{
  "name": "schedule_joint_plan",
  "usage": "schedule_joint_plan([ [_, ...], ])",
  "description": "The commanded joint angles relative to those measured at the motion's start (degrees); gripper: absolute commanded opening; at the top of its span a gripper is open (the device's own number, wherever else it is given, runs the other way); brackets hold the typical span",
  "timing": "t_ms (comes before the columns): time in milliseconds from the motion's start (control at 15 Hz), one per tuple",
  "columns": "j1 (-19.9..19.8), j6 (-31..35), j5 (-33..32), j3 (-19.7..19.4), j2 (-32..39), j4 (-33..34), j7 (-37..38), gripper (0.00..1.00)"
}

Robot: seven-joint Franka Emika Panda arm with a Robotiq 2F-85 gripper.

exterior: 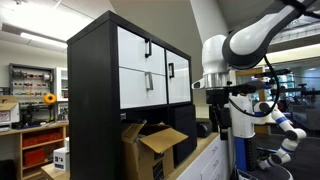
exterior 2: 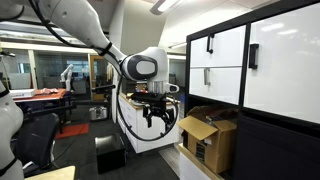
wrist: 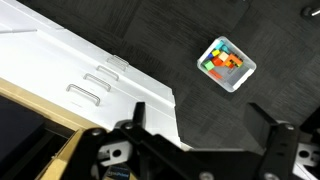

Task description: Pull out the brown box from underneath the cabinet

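Next, I close my gripper on the top edge of the brown box's front side [exterior: 159, 138], which faces out from under the cabinet.
The tall black cabinet [exterior: 120, 95] with white fronts and black bar handles shows in both exterior views [exterior 2: 260, 80]. The brown box [exterior: 150, 148] stands in its bottom opening with loose flaps up, and it also shows in an exterior view [exterior 2: 210, 140]. My gripper [exterior 2: 160, 120] hangs open and empty in the air, in front of the cabinet and apart from the box, as also seen in an exterior view [exterior: 222, 125]. In the wrist view the open fingers [wrist: 200, 125] frame dark carpet; the box and cabinet show in part at the lower left of that view.
A low white drawer unit [exterior 2: 135, 130] stands behind the gripper and shows in the wrist view [wrist: 80, 70]. A clear tub of coloured items [wrist: 228, 63] lies on the carpet. A black box [exterior 2: 110, 155] sits on the floor. Wooden shelving with red bins [exterior: 35, 140] stands at the back.
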Motion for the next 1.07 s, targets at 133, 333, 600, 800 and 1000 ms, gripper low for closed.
schedule_joint_plan([
  [133,-0.16,4.65,-1.89,1.85,3.14,2.11,0.16,1.00],
  [333,-0.05,6.68,-2.17,2.78,6.33,4.30,-0.75,1.00],
  [600,-0.47,8.94,-2.77,3.81,11.33,8.84,-2.06,1.00],
  [800,-0.84,11.80,-4.86,4.19,14.68,12.18,-2.67,1.00],
  [1000,-1.22,15.07,-7.88,4.25,17.62,15.23,-3.47,1.00],
])
